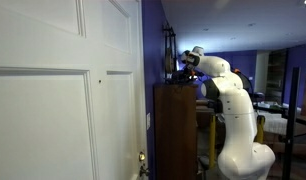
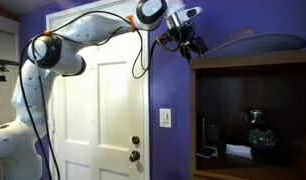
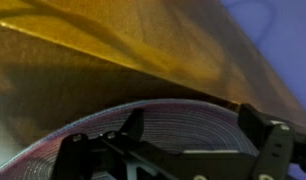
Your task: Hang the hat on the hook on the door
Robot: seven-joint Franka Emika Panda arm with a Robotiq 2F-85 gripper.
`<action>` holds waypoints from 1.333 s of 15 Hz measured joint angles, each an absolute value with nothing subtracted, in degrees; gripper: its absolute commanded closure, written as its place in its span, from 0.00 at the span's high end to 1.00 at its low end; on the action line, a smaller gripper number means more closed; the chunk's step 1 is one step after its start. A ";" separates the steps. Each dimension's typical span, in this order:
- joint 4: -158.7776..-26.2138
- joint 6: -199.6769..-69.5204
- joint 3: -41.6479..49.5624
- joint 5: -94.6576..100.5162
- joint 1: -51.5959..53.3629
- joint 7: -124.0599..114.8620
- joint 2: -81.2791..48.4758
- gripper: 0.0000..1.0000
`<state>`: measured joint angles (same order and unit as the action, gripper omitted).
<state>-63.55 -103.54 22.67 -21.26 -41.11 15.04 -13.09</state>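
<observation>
My gripper is going to close on the raised top of the hat (image 1: 179,75), above the hat's dark band, while the hat rests on the brown cabinet.
The hat (image 2: 258,42) lies on top of the brown cabinet (image 2: 243,62), its wide greyish brim spread flat. My gripper (image 2: 190,41) hovers at the brim's left edge, high up by the purple wall. In the wrist view the gripper (image 3: 193,122) is open, and the woven, ringed brim of the hat (image 3: 183,110) fills the gap between the two dark fingers (image 3: 131,125). Whether they touch it I cannot tell. The door (image 1: 53,100) is white and panelled, with the hook (image 1: 100,77) a tiny dark dot on it. In an exterior view the gripper (image 1: 182,66) is above the cabinet (image 1: 176,130).
The door (image 2: 98,110) is closed, with a dark knob (image 2: 135,143) and a brass fitting (image 1: 143,158). A light switch (image 2: 166,118) sits on the purple wall. The cabinet shelf holds a glass jar (image 2: 256,130) and small items. The white arm (image 2: 63,45) arches across the door.
</observation>
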 measured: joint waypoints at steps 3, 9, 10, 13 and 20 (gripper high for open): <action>-62.04 -98.16 22.21 -22.43 -41.33 15.15 -13.10 1.00; -60.10 -93.50 22.31 -22.98 -41.35 15.49 -13.11 1.00; -59.74 -94.00 22.41 -22.98 -41.40 15.49 -13.11 1.00; -58.23 -95.78 22.57 -24.18 -42.29 15.49 -13.07 1.00; -56.73 -113.64 22.78 -27.30 -44.32 15.42 -14.12 1.00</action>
